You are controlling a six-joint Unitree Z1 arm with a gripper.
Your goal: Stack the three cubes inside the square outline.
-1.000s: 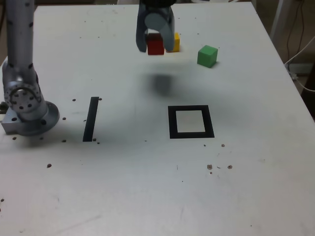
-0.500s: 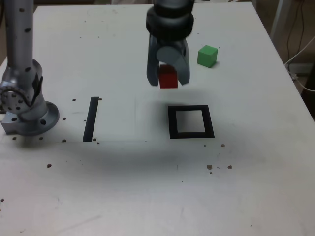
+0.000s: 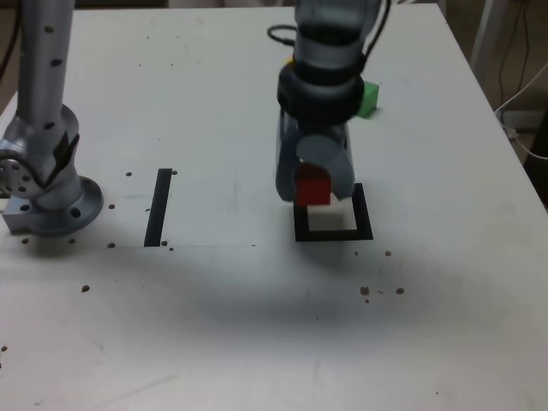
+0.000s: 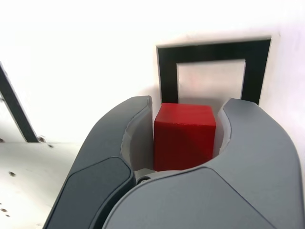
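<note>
The robot's gripper should release the red cube on the white middle of the square outline (image 3: pixel 326 210) (image 4: pixel 205 99), a little toward the black strip.
My gripper (image 3: pixel 313 193) is shut on the red cube (image 3: pixel 312 186), holding it just above the table over the far edge of the square outline (image 3: pixel 334 234). The wrist view shows the red cube (image 4: pixel 184 134) clamped between both jaws of the gripper (image 4: pixel 186 108), with the square outline (image 4: pixel 214 50) just beyond it. Behind the arm, the green cube (image 3: pixel 369 98) stands on the table at the exterior view's right, only partly visible. The yellow cube is hidden behind the arm.
A single straight black strip (image 3: pixel 157 207) lies at the exterior view's left, also visible as the black strip (image 4: pixel 16 112) in the wrist view. The arm's base (image 3: pixel 47 193) stands at the far left. Small dark specks dot the white table (image 3: pixel 257 325).
The gripper has carried the red cube from the far side of the table, beside the yellow cube, toward the camera and lower, to the square outline. The arm now hides the yellow cube.
</note>
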